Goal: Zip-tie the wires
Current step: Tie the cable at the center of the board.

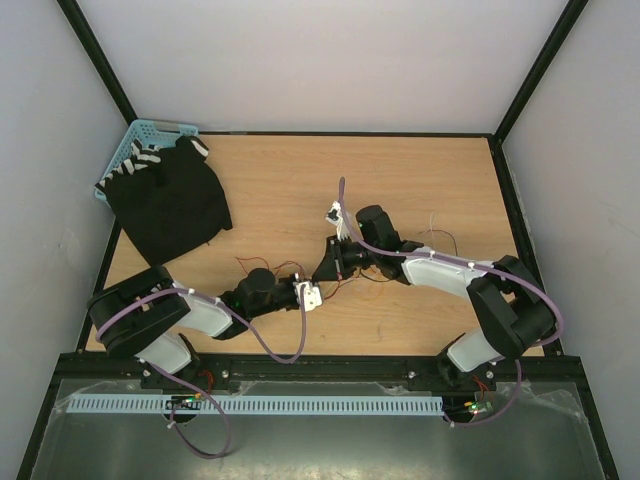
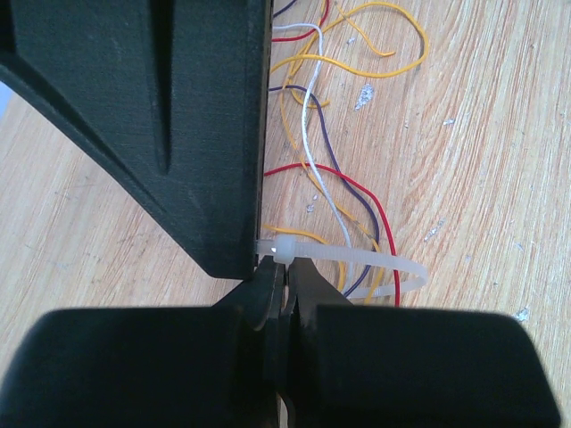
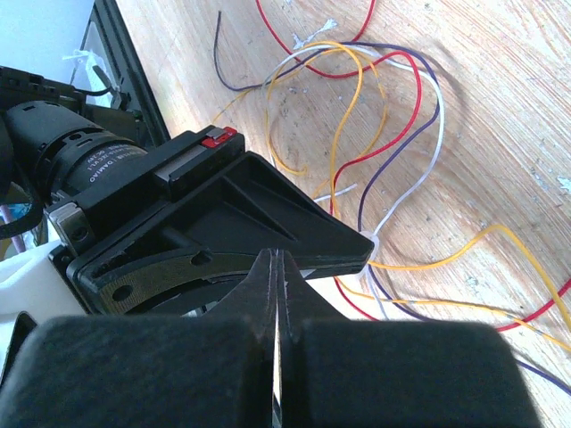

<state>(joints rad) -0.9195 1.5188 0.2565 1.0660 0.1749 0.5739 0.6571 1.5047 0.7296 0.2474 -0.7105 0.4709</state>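
Note:
The zip tie's loop crosses my left gripper's fingers; I should open them, back off, then grip it lengthwise beside the zip tie's head (image 2: 309, 251).
The wires (image 2: 307, 143) are thin red, yellow, purple and white strands lying loose on the wooden table (image 1: 270, 190). The pale zip tie (image 2: 284, 251) loops around several of them. My left gripper (image 2: 285, 269) is shut, its tips right under the zip tie's head. One finger (image 2: 178, 134) of the right gripper fills the upper left, and the tie's tail end runs into its edge. In the right wrist view my right gripper (image 3: 277, 254) is shut with a thin pale sliver between its fingers, beside the tie's head (image 3: 370, 248) and the wires (image 3: 437, 107). Both grippers (image 1: 312, 295) (image 1: 328, 268) meet mid-table.
A black cloth with white stripes (image 1: 170, 200) lies at the back left, partly over a light blue basket (image 1: 140, 135). Black frame rails (image 1: 515, 200) border the table. More thin wire ends (image 1: 440, 238) lie near the right arm's forearm.

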